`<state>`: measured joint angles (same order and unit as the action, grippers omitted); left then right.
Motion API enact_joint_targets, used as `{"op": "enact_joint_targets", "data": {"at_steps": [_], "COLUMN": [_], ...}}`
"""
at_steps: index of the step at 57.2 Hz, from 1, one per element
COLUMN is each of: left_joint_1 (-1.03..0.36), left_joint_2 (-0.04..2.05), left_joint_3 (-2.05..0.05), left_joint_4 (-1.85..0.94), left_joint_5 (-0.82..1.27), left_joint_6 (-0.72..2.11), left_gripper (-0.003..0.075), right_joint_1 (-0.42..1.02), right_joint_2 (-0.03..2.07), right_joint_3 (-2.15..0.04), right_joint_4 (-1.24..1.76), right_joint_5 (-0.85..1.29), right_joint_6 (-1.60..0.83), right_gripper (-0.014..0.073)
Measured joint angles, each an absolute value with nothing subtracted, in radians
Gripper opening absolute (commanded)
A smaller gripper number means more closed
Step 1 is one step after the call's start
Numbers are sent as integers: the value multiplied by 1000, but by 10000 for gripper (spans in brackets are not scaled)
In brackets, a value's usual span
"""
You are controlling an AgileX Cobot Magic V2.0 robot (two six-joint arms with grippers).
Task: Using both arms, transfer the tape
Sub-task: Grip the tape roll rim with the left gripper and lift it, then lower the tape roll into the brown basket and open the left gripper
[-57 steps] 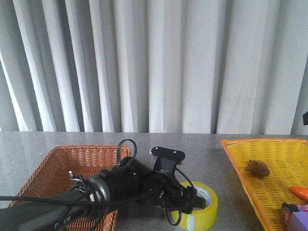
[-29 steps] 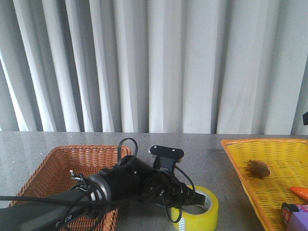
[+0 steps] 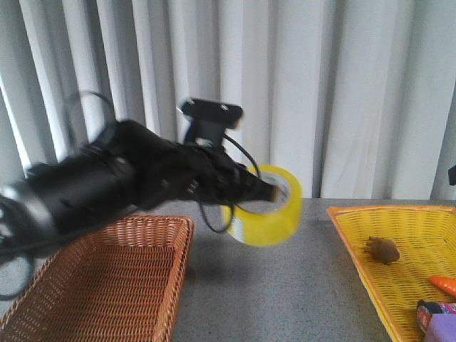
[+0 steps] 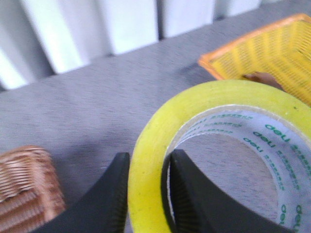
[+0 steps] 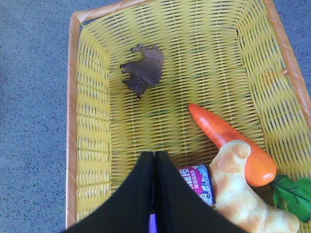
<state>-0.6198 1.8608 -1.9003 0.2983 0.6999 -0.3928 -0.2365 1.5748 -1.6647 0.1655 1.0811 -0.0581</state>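
The yellow tape, now in the air between the baskets, will be let go by my left gripper in the middle of the brown wicker basket (image 3: 120,283).
The yellow tape (image 3: 265,206) hangs in the air above the grey table, well clear of it, between the two baskets. My left gripper (image 3: 267,191) is shut on it, one finger inside the white printed core and one outside the yellow wall (image 4: 146,179). In the left wrist view the tape (image 4: 218,97) fills the lower right. The left arm (image 3: 114,178) is blurred with motion. My right gripper (image 5: 154,158) is shut with nothing between its fingers and hovers over the yellow basket (image 5: 92,126). Only its tip shows in the front view, at the right edge.
A brown wicker basket (image 3: 107,278) sits at the front left. The yellow basket (image 3: 370,249) on the right holds a brown toy animal (image 5: 145,69), an orange carrot (image 5: 228,136), a pale ginger-like piece (image 5: 243,189) and a small printed pack (image 5: 197,182). White curtains hang behind.
My left arm has lifted the tape off the table, up and slightly left, to well above the surface. The right side looks unchanged.
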Motion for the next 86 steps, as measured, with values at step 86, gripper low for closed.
{"op": "enact_joint_targets", "data": {"at_steps": [86], "left_joint_1": [-185], "left_joint_2": [1877], "left_joint_3": [-1394], "left_joint_4": [278], "left_joint_5": [534], "left_joint_6": [-496], "left_gripper": [39], "right_joint_1": [-237], "right_joint_2": [1575], "right_joint_3": [-1665], "right_joint_4": [165], "right_joint_5": [1081], "right_joint_6": [-58], "right_gripper": [-7]}}
